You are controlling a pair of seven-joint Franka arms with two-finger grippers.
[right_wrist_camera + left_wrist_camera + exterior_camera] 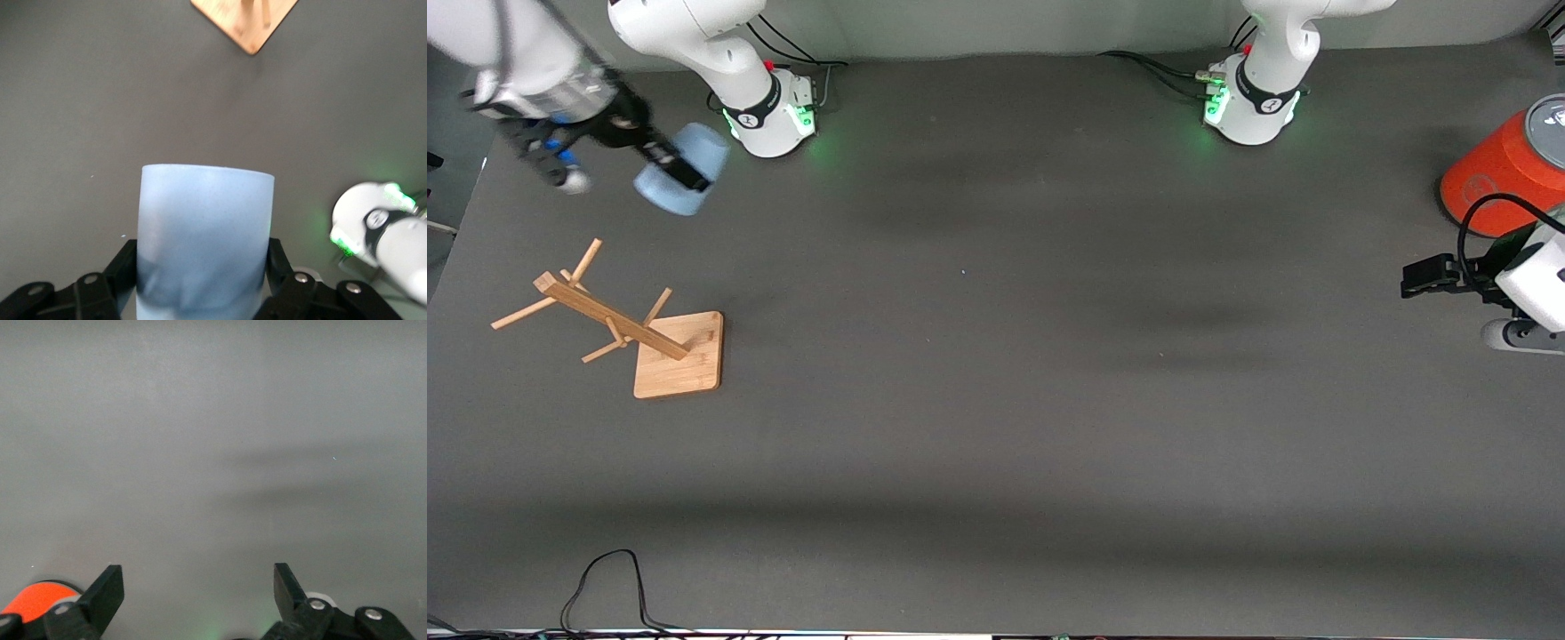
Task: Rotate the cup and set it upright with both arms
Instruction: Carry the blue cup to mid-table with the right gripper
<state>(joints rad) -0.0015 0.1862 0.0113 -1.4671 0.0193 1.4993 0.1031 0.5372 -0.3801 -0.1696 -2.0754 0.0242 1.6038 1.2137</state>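
My right gripper is going to let go of the pale-blue cup, now tilted high above the grey tabletop, on the table, about halfway (pixel 1064 300) between the wooden rack and the orange cylinder.
The pale-blue cup (pixel 694 147) hangs tilted in the air over the table's edge strip beside the right arm's base (pixel 774 107). My right gripper (pixel 678 169) is shut on it, a black finger pressed against each side of the cup (pixel 205 220); in the right wrist view my right gripper (pixel 203 257) has the cup filling the space between its jaws. My left gripper (pixel 1427 277) waits high at the left arm's end of the table, beside the orange cylinder. Its jaws stand open, and in the left wrist view my left gripper (pixel 198 577) has only bare table between them.
A wooden rack (pixel 605 311) with pegs stands on its square base (pixel 685 364), nearer to the front camera than the held cup; its base corner (pixel 243 20) shows in the right wrist view. A big orange grey-lidded cylinder (pixel 1494 178) lies at the left arm's end. A black cable (pixel 605 578) loops at the front edge.
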